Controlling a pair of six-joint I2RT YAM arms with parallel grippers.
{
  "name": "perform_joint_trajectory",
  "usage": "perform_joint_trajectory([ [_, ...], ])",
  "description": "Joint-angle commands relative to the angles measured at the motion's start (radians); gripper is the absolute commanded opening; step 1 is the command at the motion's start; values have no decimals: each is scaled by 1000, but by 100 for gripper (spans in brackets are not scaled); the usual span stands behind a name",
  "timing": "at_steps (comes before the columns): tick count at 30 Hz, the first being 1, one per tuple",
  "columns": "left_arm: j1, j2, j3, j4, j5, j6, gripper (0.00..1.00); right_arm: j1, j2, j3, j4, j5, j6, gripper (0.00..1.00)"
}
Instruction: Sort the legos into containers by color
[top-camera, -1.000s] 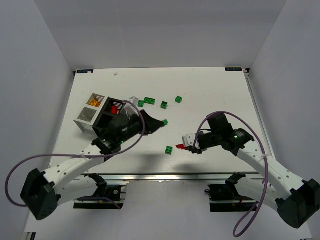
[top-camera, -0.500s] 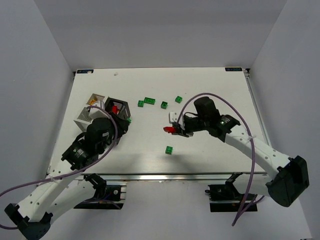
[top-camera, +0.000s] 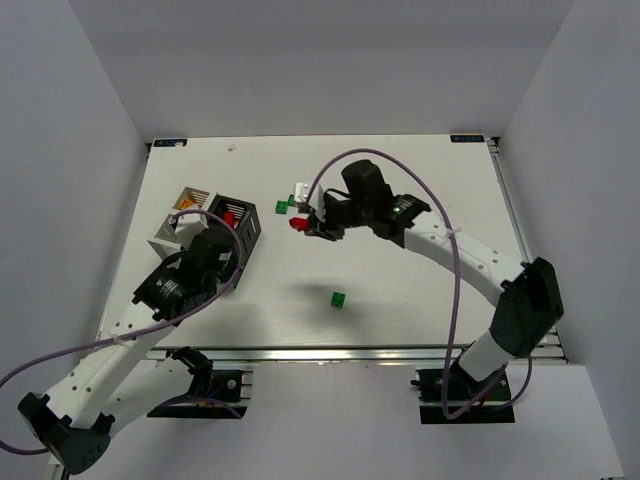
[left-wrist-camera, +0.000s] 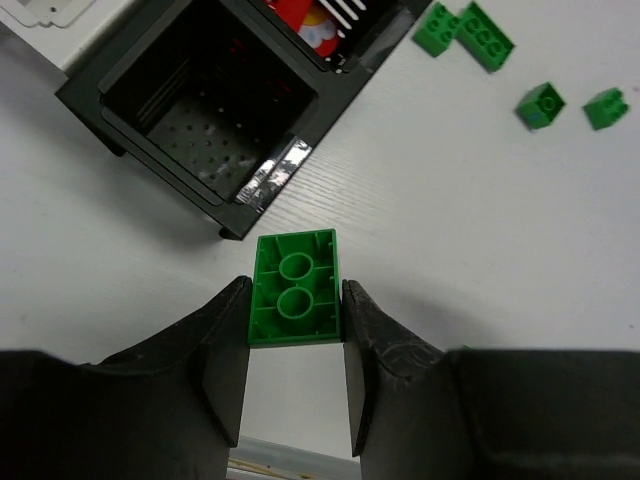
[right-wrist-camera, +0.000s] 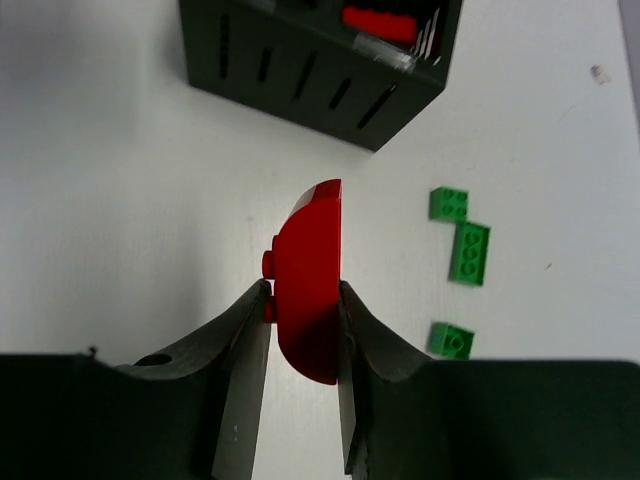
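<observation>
My left gripper is holding the green lego. Next, I let go of it inside the empty near compartment of the black container (top-camera: 217, 258) (left-wrist-camera: 212, 112).
My left gripper (left-wrist-camera: 295, 300) is shut on a green lego (left-wrist-camera: 294, 288), seen from its hollow underside and held just in front of the black container (left-wrist-camera: 205, 105). That container's near compartment looks empty. A red lego (left-wrist-camera: 300, 12) lies in the compartment behind it. My right gripper (right-wrist-camera: 303, 300) is shut on a curved red lego (right-wrist-camera: 310, 275), which hangs over the table right of the black container (right-wrist-camera: 310, 60). In the top view the right gripper (top-camera: 300, 223) is a short way right of the container, and the left gripper (top-camera: 232, 258) is at its near side.
A white container stands left of the black one, its far compartment holding orange pieces. Four green legos (right-wrist-camera: 469, 252) lie loose on the table behind the right gripper. One more green lego (top-camera: 338, 299) sits alone toward the table's front edge.
The right gripper carried the red lego up and left across the table toward the black container. The left gripper pulled back from mid-table with the green lego to the container's near side.
</observation>
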Motion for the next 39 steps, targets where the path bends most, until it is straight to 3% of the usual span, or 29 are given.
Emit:
perform_joint_trajectory([
  [1,53,39,56,-13,21,51,14,34,93,153,54,49,15,0],
  [8,102,0,74,-47,30,42,12,85,319,426,101,54,66,0],
  [18,102,-151,64,-193,12,-89,12,148,540,551,463,78,352,0],
  [27,102,-159,125,-262,4,-127,12,151,738,681,615,167,521,0],
  [36,102,-165,122,-269,4,-138,13,157,776,662,643,175,514,18],
  [39,102,-163,123,-268,4,-138,13,157,776,642,647,170,511,28],
])
